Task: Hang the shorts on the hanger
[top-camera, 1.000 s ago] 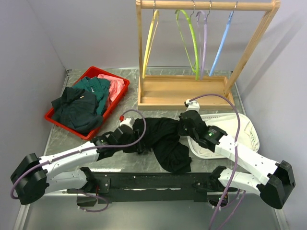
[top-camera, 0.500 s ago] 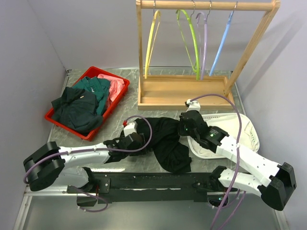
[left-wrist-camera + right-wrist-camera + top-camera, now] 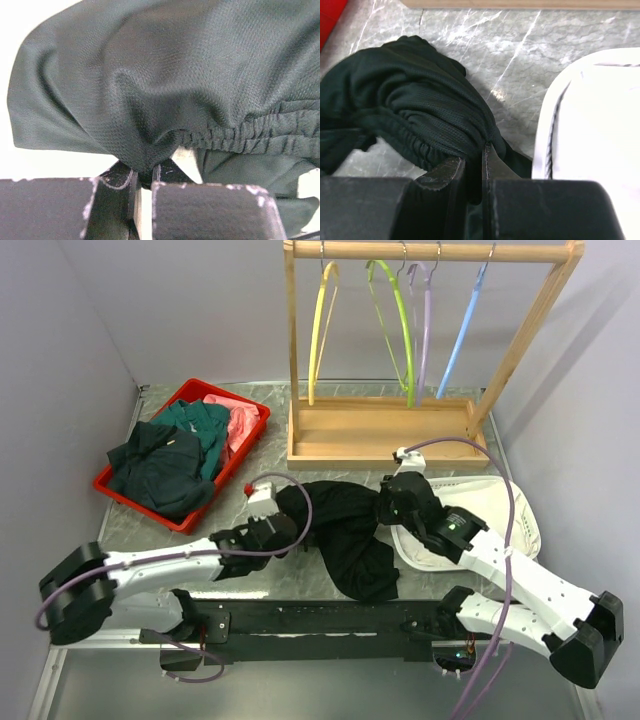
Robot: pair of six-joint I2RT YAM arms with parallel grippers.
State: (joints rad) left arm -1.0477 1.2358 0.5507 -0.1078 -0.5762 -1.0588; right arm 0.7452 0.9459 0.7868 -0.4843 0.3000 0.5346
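Next, my left gripper lets go of the black shorts on the marble table (image 3: 308, 527) between the red bin and the white basket.
The black shorts (image 3: 350, 540) lie crumpled on the marble table between my two arms. My left gripper (image 3: 284, 527) is at their left edge; in the left wrist view it (image 3: 145, 175) is shut on a pinch of the shorts (image 3: 175, 75) beside the elastic waistband. My right gripper (image 3: 386, 504) is at their right end; in the right wrist view it (image 3: 475, 161) is shut on a bunched fold of the shorts (image 3: 415, 110). The light-blue hanger (image 3: 460, 335) hangs at the right of the wooden rack's bar, apart from both grippers.
A wooden rack (image 3: 385, 432) at the back also carries yellow, green and lilac hangers. A red bin (image 3: 104, 480) of dark green and pink clothes stands at the left. A white basket (image 3: 515, 515) lies under the right arm, close to the right gripper (image 3: 590, 140).
The left gripper stood open at the shorts' left edge, then shut on the fabric. The right gripper kept its hold and shifted slightly.
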